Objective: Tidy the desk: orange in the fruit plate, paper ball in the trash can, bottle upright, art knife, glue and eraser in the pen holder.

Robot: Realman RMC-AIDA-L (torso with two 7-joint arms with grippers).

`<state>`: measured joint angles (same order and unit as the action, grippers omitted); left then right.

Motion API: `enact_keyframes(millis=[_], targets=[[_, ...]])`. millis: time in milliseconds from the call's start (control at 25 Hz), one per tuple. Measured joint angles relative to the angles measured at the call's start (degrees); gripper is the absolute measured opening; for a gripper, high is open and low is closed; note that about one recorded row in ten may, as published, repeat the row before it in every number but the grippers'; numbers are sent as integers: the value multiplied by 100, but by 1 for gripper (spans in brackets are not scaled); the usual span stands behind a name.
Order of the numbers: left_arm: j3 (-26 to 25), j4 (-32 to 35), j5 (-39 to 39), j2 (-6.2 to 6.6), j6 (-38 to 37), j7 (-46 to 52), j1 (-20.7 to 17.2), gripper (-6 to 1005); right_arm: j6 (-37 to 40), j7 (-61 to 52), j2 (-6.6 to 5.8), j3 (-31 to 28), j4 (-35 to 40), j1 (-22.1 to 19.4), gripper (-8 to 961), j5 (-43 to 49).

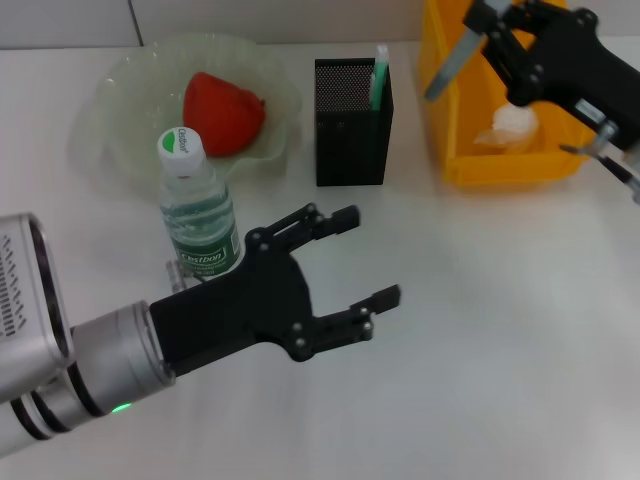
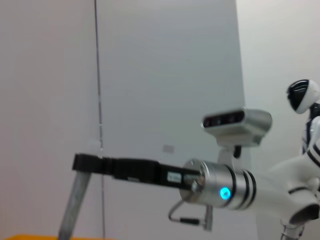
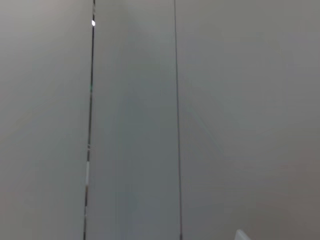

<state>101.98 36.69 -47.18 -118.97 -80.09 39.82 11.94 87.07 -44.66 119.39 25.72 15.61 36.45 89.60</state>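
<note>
My right gripper should release the glue, now slanted over the trash can's wall, in the pen holder (image 1: 372,88), next to the green art knife.
The orange (image 1: 222,112) lies in the fruit plate (image 1: 120,90) at the back left. In front of the plate the bottle (image 1: 197,215) stands upright, just left of my left gripper (image 1: 367,256), which is open and empty. The green art knife (image 1: 379,76) sticks out of the pen holder (image 1: 351,125). My right gripper (image 1: 483,22) is above the trash can (image 1: 470,165), shut on the glue (image 1: 448,62), which hangs slanted over the can's left wall. The paper ball (image 1: 512,124) lies inside the can. The left wrist view shows the right gripper (image 2: 83,163) and the glue (image 2: 74,202). The eraser is out of view.
The white desk runs bare from the middle to the front right. The pen holder stands between the plate and the trash can. The right wrist view shows only a grey wall.
</note>
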Motion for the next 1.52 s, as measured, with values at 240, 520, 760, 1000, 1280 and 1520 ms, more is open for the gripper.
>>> enact_keyframes(millis=[240,520,760,1000,1280,1520], targets=[[-14,-1381,419,-17,-391,-709,396,805,-621,-9,-5,35,-184,578,138,-112],[-25,-1386,439,-15,-403,-742,346,805,-1340,-105,-3,73,-475,1043,139,-88],[-29,-1391,442,-12,-418,-727,344,805,-1625,-169,11,422,-573,1143,139,-112],[-30,-1393,447,-12,-420,-702,340,805,-1767,-177,14,457,-603,1149,140,-102],[-30,-1393,448,-12,-425,-686,341,805,-1737,-181,20,500,-606,1124,172,-102],[-29,-1393,448,-11,-437,-686,344,805,-1587,-201,24,504,-591,988,284,-103]])
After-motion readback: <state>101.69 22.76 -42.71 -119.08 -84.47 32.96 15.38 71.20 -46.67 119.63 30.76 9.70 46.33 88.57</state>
